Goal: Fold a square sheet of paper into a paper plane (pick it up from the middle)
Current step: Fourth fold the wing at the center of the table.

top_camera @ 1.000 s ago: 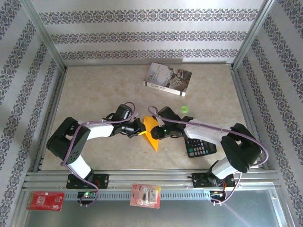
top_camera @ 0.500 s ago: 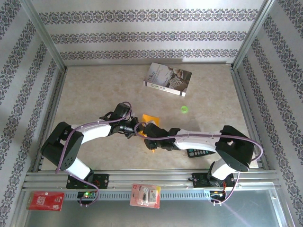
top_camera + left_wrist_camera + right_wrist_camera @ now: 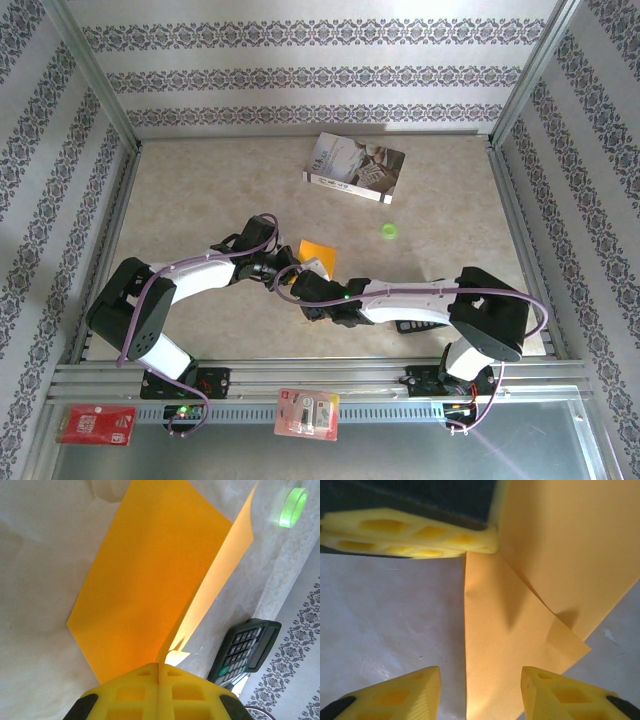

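Observation:
Next, my right gripper pinches the flap's near end (image 3: 487, 695) before my left gripper backs away, because only my left gripper holds the paper's fold and the lower flap is spreading loose.
The square sheet of paper (image 3: 318, 256) is orange and lies mid-table, creased, with one flap standing up (image 3: 220, 575) and a small folded corner (image 3: 567, 642); it is not a paper plane shape. My left gripper (image 3: 160, 669) is shut on the sheet's fold at its near end, and in the top view it sits at the paper's left edge (image 3: 284, 270). My right gripper (image 3: 480, 692) is open, its two yellow fingertips (image 3: 405, 690) apart on either side of the flat lower flap (image 3: 495, 655). From above, the right gripper (image 3: 312, 288) covers the paper's near part.
A black calculator (image 3: 245, 647) lies right of the paper, partly under the right arm (image 3: 420, 325). A green tape roll (image 3: 389, 232) and a grey-white book (image 3: 355, 167) lie farther back. Packaged cards (image 3: 307, 413) rest on the front rail.
The right arm has swung left and nearer across the paper's near tip, and its jaws have widened. The left gripper has stayed shut on the fold.

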`<action>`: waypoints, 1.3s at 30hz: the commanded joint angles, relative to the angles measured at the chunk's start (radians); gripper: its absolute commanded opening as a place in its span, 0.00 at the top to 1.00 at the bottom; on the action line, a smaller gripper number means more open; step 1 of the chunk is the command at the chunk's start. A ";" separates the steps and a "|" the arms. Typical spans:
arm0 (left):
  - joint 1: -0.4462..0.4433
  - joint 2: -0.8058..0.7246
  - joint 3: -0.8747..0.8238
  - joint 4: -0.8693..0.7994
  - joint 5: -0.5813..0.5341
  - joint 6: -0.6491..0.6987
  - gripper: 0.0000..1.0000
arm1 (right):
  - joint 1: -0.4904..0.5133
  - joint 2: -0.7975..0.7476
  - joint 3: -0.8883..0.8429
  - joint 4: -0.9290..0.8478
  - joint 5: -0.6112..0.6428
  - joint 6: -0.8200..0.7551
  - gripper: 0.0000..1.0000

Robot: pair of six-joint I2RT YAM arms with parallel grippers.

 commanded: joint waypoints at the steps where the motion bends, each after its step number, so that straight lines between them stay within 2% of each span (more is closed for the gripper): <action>1: -0.007 0.003 0.008 -0.029 -0.023 0.000 1.00 | 0.022 -0.047 -0.008 -0.027 0.050 0.027 0.52; 7: -0.007 -0.006 -0.045 0.088 0.002 -0.110 1.00 | 0.065 0.030 0.055 -0.078 0.149 0.052 0.52; 14: -0.008 0.020 -0.054 0.118 0.027 -0.133 1.00 | 0.098 0.129 0.138 -0.157 0.242 0.076 0.60; 21: -0.007 0.025 -0.062 0.137 0.030 -0.144 1.00 | 0.103 0.194 0.194 -0.237 0.307 0.105 0.62; 37: -0.007 0.027 -0.066 0.135 0.034 -0.139 1.00 | 0.106 0.264 0.232 -0.269 0.337 0.096 0.64; 39: -0.008 0.025 -0.067 0.136 0.035 -0.138 1.00 | 0.106 0.268 0.234 -0.272 0.344 0.095 0.67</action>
